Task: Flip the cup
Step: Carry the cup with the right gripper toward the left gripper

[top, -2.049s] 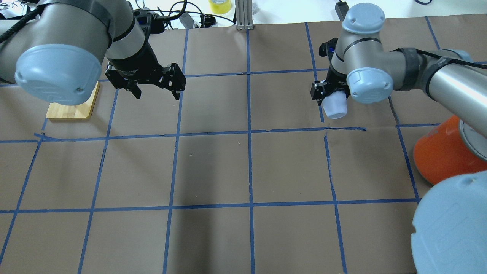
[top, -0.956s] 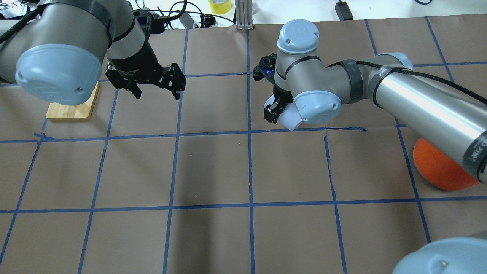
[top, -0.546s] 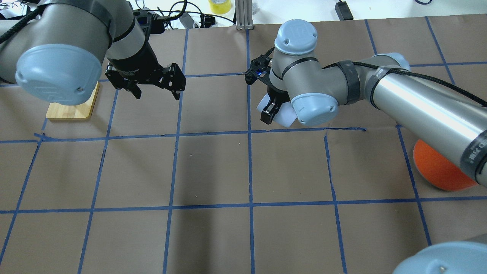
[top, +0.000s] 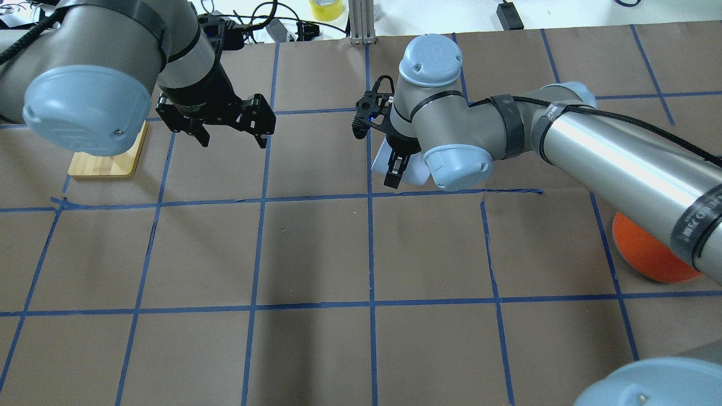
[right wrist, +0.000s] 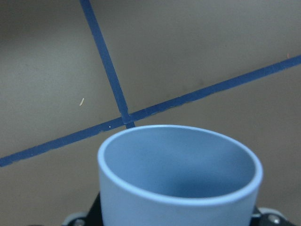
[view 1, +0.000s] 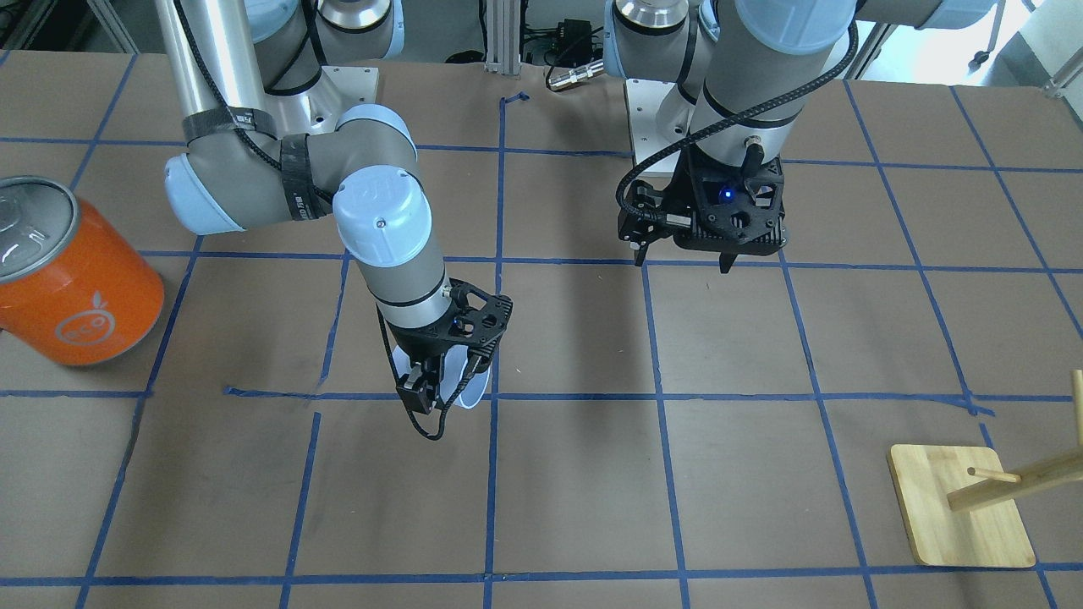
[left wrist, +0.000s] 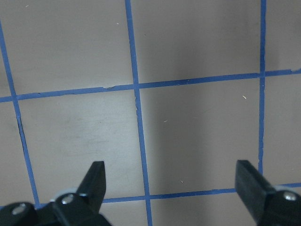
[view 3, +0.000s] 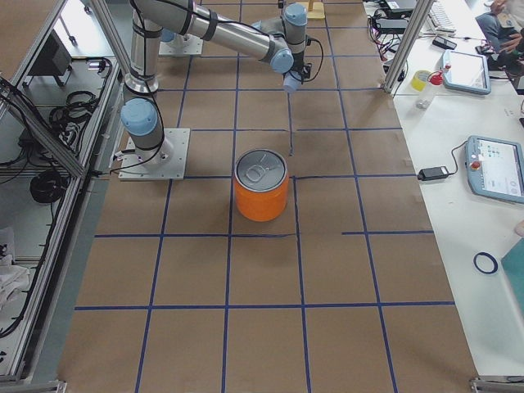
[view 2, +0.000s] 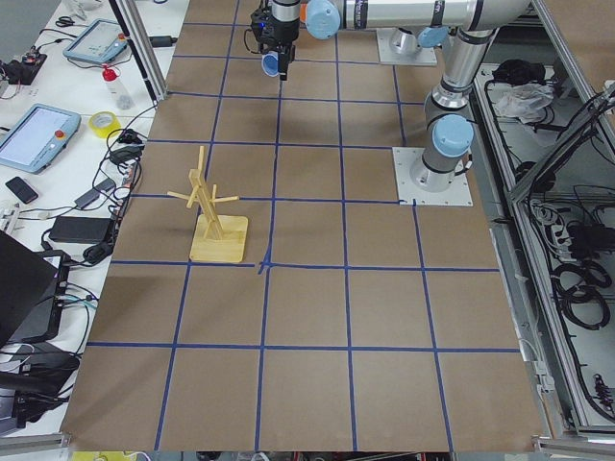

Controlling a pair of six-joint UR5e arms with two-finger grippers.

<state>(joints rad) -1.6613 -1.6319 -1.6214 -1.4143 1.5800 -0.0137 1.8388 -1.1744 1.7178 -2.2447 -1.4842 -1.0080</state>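
The robot's right gripper needs to set the cup, now hanging just above the table, down beside the blue tape crossing, toward the wooden peg stand [view 1: 538, 411] [right wrist: 138, 59].
The cup [right wrist: 178, 174] is a small pale blue-white tumbler held in my right gripper [top: 393, 172]. It hangs just above the table beside a blue tape crossing near the table's middle. In the right wrist view its open mouth and blue inside face the camera. It also shows in the front view [view 1: 470, 382] and in the overhead view [top: 379, 159], partly hidden by the wrist. My left gripper [top: 231, 138] is open and empty, hovering above the table to the left; its two fingers [left wrist: 96, 176] stand wide apart over bare paper.
A large orange can [view 1: 76, 288] with a silver lid stands at the right arm's side of the table. A wooden peg stand [view 1: 960, 507] on a bamboo base stands on the left arm's side. Brown paper with blue tape lines [top: 369, 254] covers the table.
My right arm has carried the cup left from the right side toward the table's middle, and its wrist has turned. The left arm has not moved.
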